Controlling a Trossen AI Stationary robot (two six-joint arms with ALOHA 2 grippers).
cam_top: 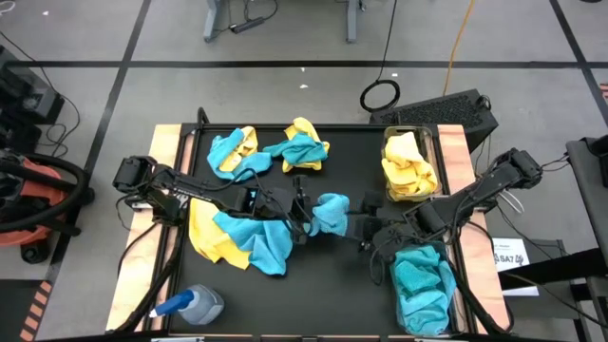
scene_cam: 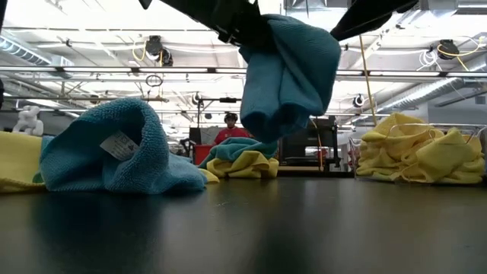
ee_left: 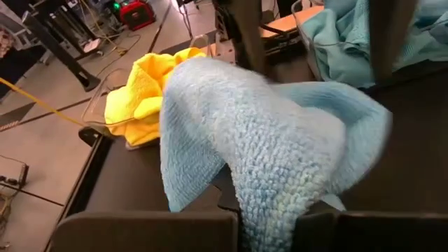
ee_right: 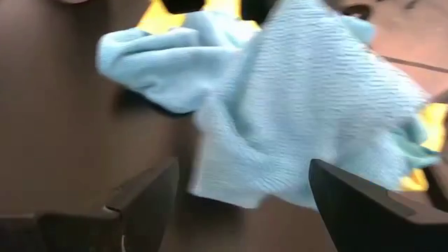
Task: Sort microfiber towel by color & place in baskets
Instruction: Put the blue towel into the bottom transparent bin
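My right gripper will grab the towel's loose end (cam_top: 336, 213) and carry it over, because my left gripper is holding the teal towel well short of the near basket.
My left gripper (cam_top: 307, 211) is at the table's middle, shut on a teal-blue towel (cam_top: 332, 214) that hangs clear of the tabletop in the low view (scene_cam: 289, 72). My right gripper (cam_top: 365, 226) is open just right of that towel. In its wrist view the gripper (ee_right: 243, 168) has its fingers spread, with the towel (ee_right: 294, 105) ahead of them. At the table's right, the far clear basket (cam_top: 432, 142) holds yellow towels (cam_top: 408, 169) and the near basket (cam_top: 458, 285) holds teal ones (cam_top: 423, 285). My left gripper pinches the teal towel by a bunched upper fold (ee_left: 269, 203) between its two fingers (ee_left: 147, 231), coming from the table's left. The towel is lifted clear and hangs slack below the fingers, folded into several layers (scene_cam: 285, 99).
Mixed yellow and teal towels lie at the left near side (cam_top: 237, 237) and in two heaps at the far side (cam_top: 234, 152) (cam_top: 304, 147). A blue-capped spray bottle (cam_top: 195, 306) lies at the near left corner. A person (scene_cam: 230, 131) shows far behind the table.
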